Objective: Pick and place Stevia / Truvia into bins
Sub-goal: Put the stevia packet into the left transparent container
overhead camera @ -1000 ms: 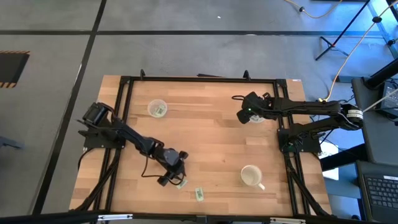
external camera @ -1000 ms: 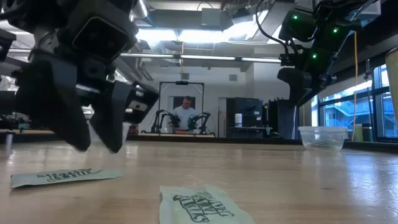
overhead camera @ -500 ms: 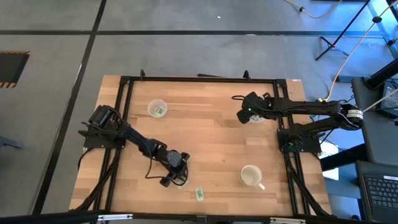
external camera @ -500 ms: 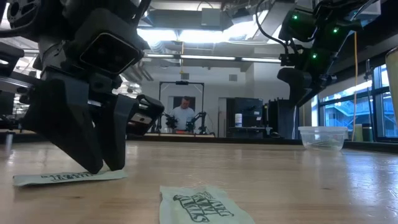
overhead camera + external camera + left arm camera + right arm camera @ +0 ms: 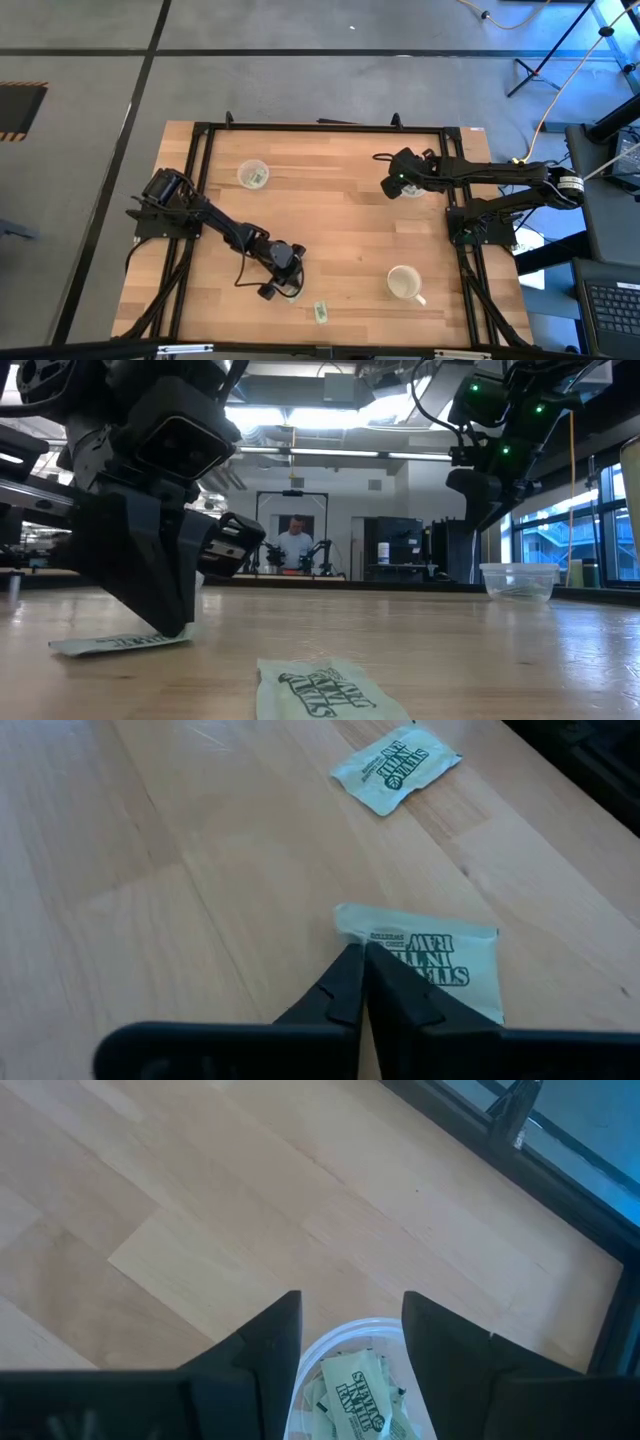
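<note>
Next, I release the Stevia packet from my left gripper in the clear cup [image 5: 254, 175] farthest from the white mug. That packet now lies flat on the wood.
My left gripper [image 5: 358, 950] is down at the table near the front edge, shut at one Stevia packet [image 5: 430, 965], white with green print. That packet lies flat on the wood [image 5: 120, 643]. A second Stevia packet [image 5: 321, 312] lies loose a little nearer the front edge. Far right, my right gripper [image 5: 350, 1320] hangs open above a clear cup [image 5: 360, 1380] holding packets, touching nothing. Another clear cup [image 5: 252, 173] with a packet stands at the far left. My left gripper's two fingers meet at the packet's edge [image 5: 350, 932], close to one corner. They slant down at it from the table's left and far side. The packet still lies on the table beside the fingertips [image 5: 172, 622]. How much paper lies between them does not show.
A white mug with a handle [image 5: 404, 283] stands on the near right of the table. A black frame rail [image 5: 320, 127] runs round the tabletop. Bare wood lies across the middle between the two arms.
My left gripper has sunk to the table and shut, its fingertips closing at the edge of the packet. The packet has shifted a little along the wood toward the fingers. My right gripper has kept still over its cup.
</note>
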